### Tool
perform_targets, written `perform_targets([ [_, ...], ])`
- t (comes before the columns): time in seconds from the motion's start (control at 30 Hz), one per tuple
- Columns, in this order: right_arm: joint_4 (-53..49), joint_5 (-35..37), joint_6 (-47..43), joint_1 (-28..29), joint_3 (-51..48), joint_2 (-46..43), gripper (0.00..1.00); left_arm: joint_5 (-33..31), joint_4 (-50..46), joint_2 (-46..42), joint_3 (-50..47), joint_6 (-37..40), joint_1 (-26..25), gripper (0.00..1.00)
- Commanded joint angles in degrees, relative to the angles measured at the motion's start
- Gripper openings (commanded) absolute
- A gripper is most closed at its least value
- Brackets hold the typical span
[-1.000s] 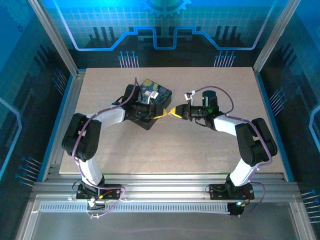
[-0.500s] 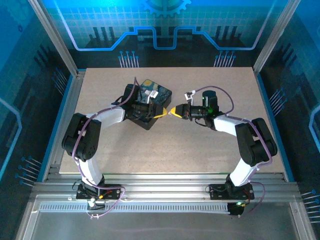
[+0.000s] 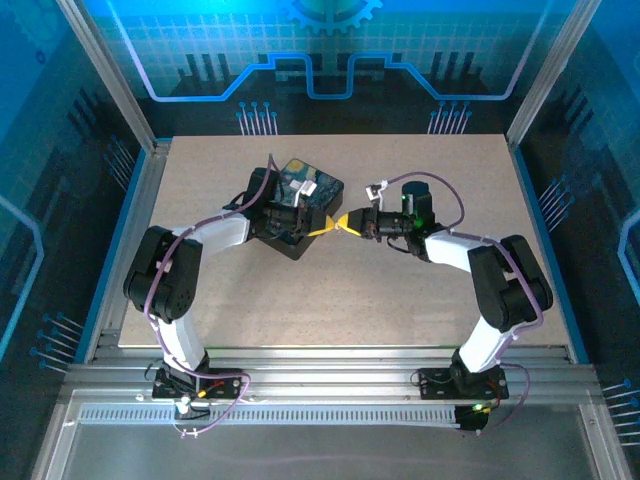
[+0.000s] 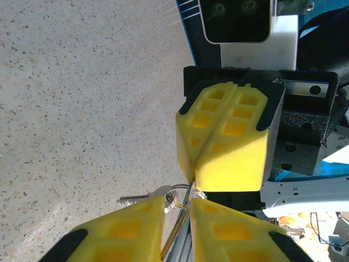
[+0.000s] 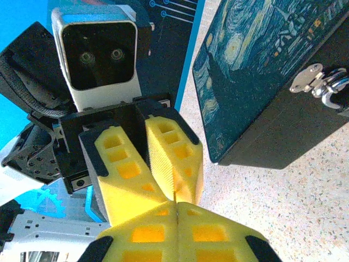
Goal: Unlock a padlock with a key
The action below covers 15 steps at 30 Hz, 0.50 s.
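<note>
The key is pinched by my right gripper just at its ring end, so next my right gripper takes the head [image 4: 186,203] deeper while my left gripper holds the blade.
My two grippers meet tip to tip just right of the starry-print box [image 3: 312,188]. My left gripper [image 4: 177,203] has its yellow fingers a narrow gap apart. A thin brass-coloured key blade [image 4: 175,232] runs slantwise through that gap, from one finger to the other. A silver key [image 4: 133,200] sticks out to the left from a key ring [image 4: 173,192]. My right gripper [image 4: 195,184] is shut, pinching at that ring. On the box's side [image 5: 262,71] sits a silvery latch [image 5: 312,76] with a metal loop cut by the frame edge. The padlock's dark body is out of view.
The box stands at mid-table, right behind my left gripper [image 3: 325,228]. My right gripper [image 3: 348,222] reaches in from the right. Bare speckled tabletop [image 3: 400,300] lies in front of both arms. A metal frame rail [image 3: 140,220] runs along the left side.
The right arm has edged slightly left, pressing closer to the left gripper. The left arm and the box have stayed put.
</note>
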Motion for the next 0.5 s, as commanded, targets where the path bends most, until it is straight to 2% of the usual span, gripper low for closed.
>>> perform_targets([
  [0.0, 1.7, 0.2, 0.3, 0.9, 1.2, 1.1, 0.0, 2.6, 1.4, -0.7, -0.8, 0.6, 0.0, 0.16],
  [0.23, -1.4, -0.1, -2.3, 0.6, 1.2, 0.6, 0.01, 3.4, 1.1, -1.1, -1.0, 1.3, 0.1, 0.0],
  [0.3, -3.7, -1.3, -4.7, -0.1, 1.2, 0.1, 0.07, 4.2, 0.7, -1.1, -0.8, 1.8, 0.2, 0.0],
  [0.37, -7.7, -1.9, -8.4, -1.3, 2.9, -1.1, 0.18, 4.8, -0.9, -1.0, -0.3, 3.1, 0.3, 0.0],
  [0.47, -16.3, -1.9, -17.4, -3.3, 4.0, -3.5, 0.31, 5.8, -7.4, -0.9, 1.7, 8.3, 0.2, 0.0],
])
